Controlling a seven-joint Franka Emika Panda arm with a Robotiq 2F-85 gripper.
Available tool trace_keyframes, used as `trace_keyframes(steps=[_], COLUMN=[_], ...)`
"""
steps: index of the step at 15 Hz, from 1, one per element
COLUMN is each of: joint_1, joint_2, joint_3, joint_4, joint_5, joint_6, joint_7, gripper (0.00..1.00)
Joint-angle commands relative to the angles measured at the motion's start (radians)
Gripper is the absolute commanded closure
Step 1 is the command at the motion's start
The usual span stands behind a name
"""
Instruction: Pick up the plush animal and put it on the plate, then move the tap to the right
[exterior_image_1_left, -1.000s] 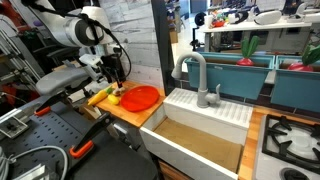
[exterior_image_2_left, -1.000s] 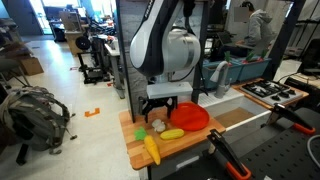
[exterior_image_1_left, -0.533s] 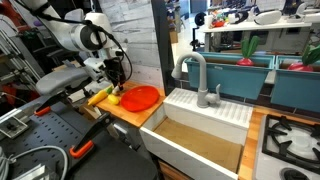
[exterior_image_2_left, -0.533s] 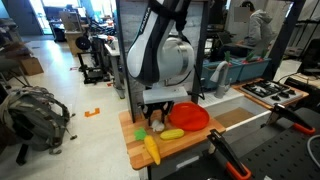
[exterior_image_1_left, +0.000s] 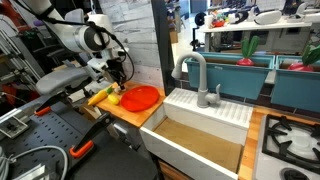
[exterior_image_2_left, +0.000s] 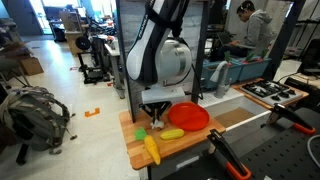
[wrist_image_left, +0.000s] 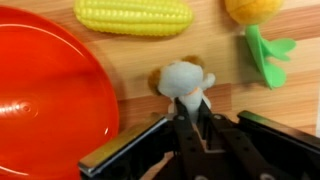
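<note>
Next, my gripper lets go of the plush animal near the middle of the orange-red plate (exterior_image_1_left: 135, 97) (wrist_image_left: 43, 86).
In the wrist view the plush animal (wrist_image_left: 183, 80), small, pale and cream, lies on the wooden counter right of the orange-red plate (wrist_image_left: 40, 90). My gripper (wrist_image_left: 190, 103) is shut on the toy's lower part, one dark finger on each side. In both exterior views the gripper (exterior_image_1_left: 118, 84) (exterior_image_2_left: 155, 117) reaches down to the counter beside the plate (exterior_image_1_left: 141, 97) (exterior_image_2_left: 188, 116). The toy itself is visible there under the fingers. The grey tap (exterior_image_1_left: 195, 75) stands behind the white sink, its arched spout pointing toward the plate side.
A yellow corn cob (wrist_image_left: 133, 15) and a yellow item with green leaves (wrist_image_left: 265, 40) lie just beyond the toy. The wooden counter (exterior_image_2_left: 135, 150) is small, with edges close by. A deep white sink (exterior_image_1_left: 200, 135) sits next to it, then a stove (exterior_image_1_left: 292, 140).
The jaws have gone from open to shut on the plush animal. The arm has sunk slightly toward the counter.
</note>
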Motion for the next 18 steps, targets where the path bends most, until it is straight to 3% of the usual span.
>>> trace_keyframes(steps=[1, 8, 15, 18], joint_1=[0.022, -0.025, -0.143, -0.159], joint_2=[-0.053, -0.180, -0.162, -0.141], joint_3=[-0.033, -0.070, -0.058, -0.063], joint_4=[-0.052, -0.212, -0.187, -0.169], joint_5=[-0.002, 0.007, 0.055, 0.071], joint_6=[-0.007, 0.053, 0.009, 0.006], joint_7=[0.012, -0.004, -0.013, -0.001], gripper=[0.99, 0.97, 0.97, 0.97])
